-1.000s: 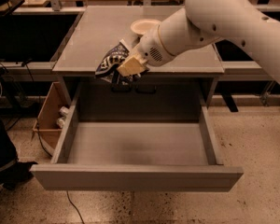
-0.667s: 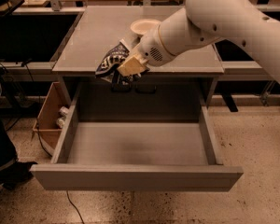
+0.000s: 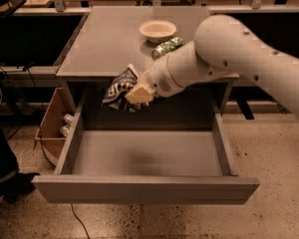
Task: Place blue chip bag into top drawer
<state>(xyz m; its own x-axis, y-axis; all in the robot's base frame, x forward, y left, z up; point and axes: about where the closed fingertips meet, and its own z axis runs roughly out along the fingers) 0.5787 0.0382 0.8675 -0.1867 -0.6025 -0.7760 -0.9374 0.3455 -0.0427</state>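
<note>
Next, my gripper releases the blue chip bag so that it rests on the drawer's grey bottom (image 3: 120, 139), toward the back and toward the side of the cardboard box.
The blue chip bag (image 3: 118, 87) is a crinkled dark blue foil bag with white pattern. My gripper (image 3: 134, 93) is shut on the bag and holds it in the air just past the cabinet's front edge, over the back left of the top drawer (image 3: 144, 188). The drawer is pulled wide open; its grey inside shows nothing in it. My white arm (image 3: 229, 49) reaches in from the right.
On the grey cabinet top (image 3: 109, 39) stand a white bowl (image 3: 158, 30) and a green soda can (image 3: 168, 46) lying by my arm. A cardboard box (image 3: 52, 126) with small items sits on the floor at the left. Dark tables stand behind.
The gripper with the bag has moved forward and down off the cabinet top, out over the open drawer. The bowl and the can now show behind the arm.
</note>
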